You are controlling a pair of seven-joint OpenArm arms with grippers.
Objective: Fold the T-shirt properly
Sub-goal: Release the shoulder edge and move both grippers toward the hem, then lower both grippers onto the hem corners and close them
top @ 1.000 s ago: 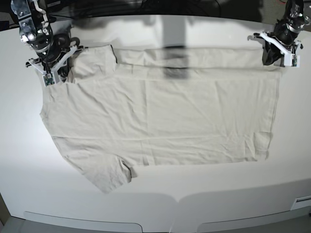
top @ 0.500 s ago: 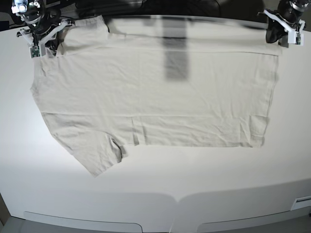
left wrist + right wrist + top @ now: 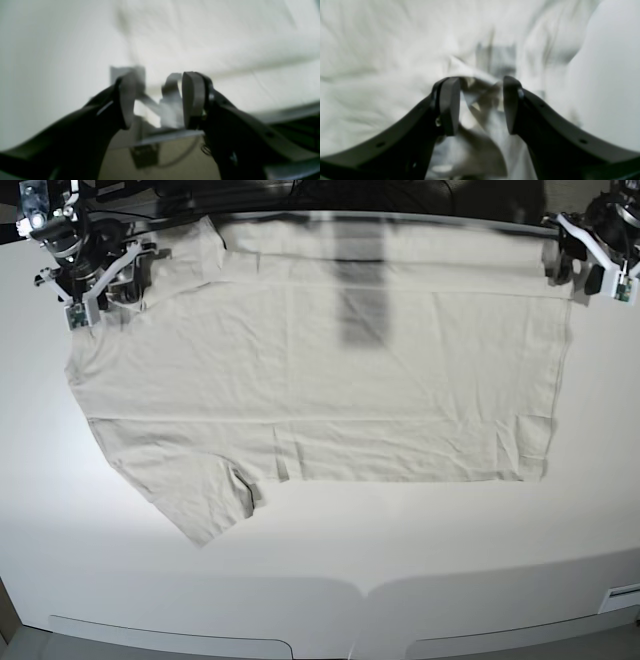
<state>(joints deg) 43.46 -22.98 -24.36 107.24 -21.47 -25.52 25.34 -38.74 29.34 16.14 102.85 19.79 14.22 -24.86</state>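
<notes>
Next, I close my left gripper on the far left corner of the cream T-shirt's hem [image 3: 540,473].
The cream T-shirt [image 3: 320,370] lies spread flat on the white table [image 3: 400,560]. Its hem side is at the right, and a sleeve [image 3: 205,500] points toward the near left. Its far edge reaches the table's back edge. My right gripper [image 3: 105,285] is over the shirt's far left corner. In the right wrist view its jaws [image 3: 480,105] stand apart with loose fabric [image 3: 382,62] in the gap. My left gripper [image 3: 585,275] is at the far right corner of the shirt. In the left wrist view it [image 3: 155,100] is open, with the shirt [image 3: 212,37] behind it.
The table's back edge [image 3: 400,218] runs right behind both grippers, with dark clutter beyond it. A dark shadow or reflection [image 3: 360,300] lies on the shirt's far middle. Bare white table lies in front of the shirt, and the front edge [image 3: 360,590] is near.
Over the last second the shirt was dragged toward the back edge and spread out. Since half a second ago both grippers have risen over the far corners, and the jaws now stand apart.
</notes>
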